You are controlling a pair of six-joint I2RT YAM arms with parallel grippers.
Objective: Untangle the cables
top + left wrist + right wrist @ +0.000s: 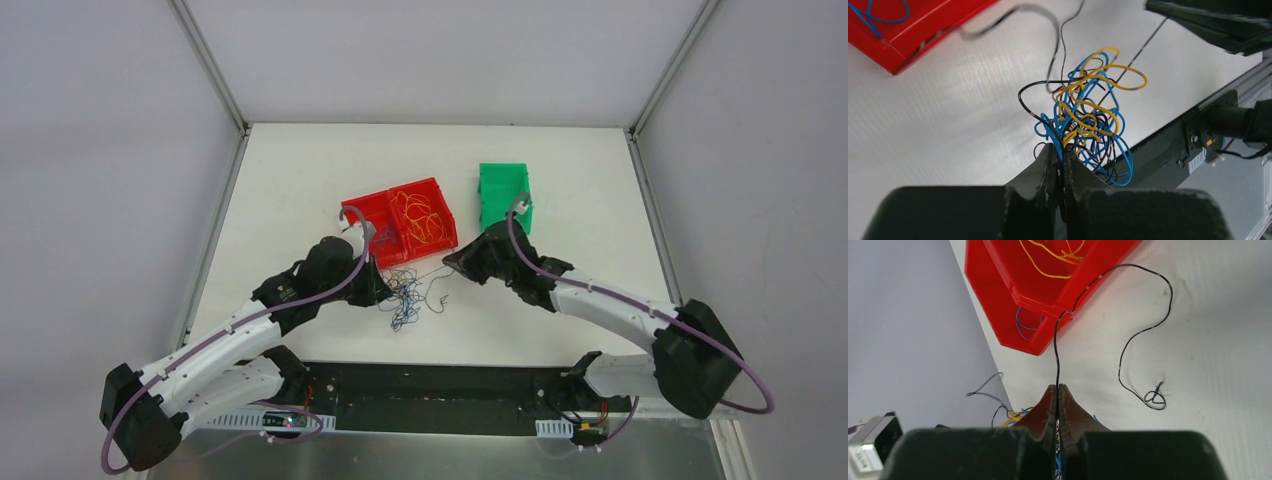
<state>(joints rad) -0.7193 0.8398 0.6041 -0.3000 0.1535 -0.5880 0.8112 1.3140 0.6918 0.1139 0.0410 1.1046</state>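
My left gripper is pinching parts of the black cable along with the blue. It should open and take hold again of the tangle (1086, 114) while my right gripper draws the black cable out.
The cables (406, 296) hang as a loose blue, yellow and black tangle (1089, 116) from my left gripper, above the white table, just in front of the red bins. My left gripper (1060, 151) is shut on blue and black strands at the tangle's near edge and sits at its left side (378, 284). My right gripper (1058, 387) is shut on a single black cable (1057, 347), to the right of the tangle (452, 262). That cable runs up past the red bin's corner, arcs right and ends in a small curl (1154, 399).
Two joined red bins (372, 214) stand behind the tangle; one holds yellow cables (420, 218), the other blue cables (1023, 326). A green bin (503, 194) stands right of them. The black base rail (450, 385) runs along the near edge.
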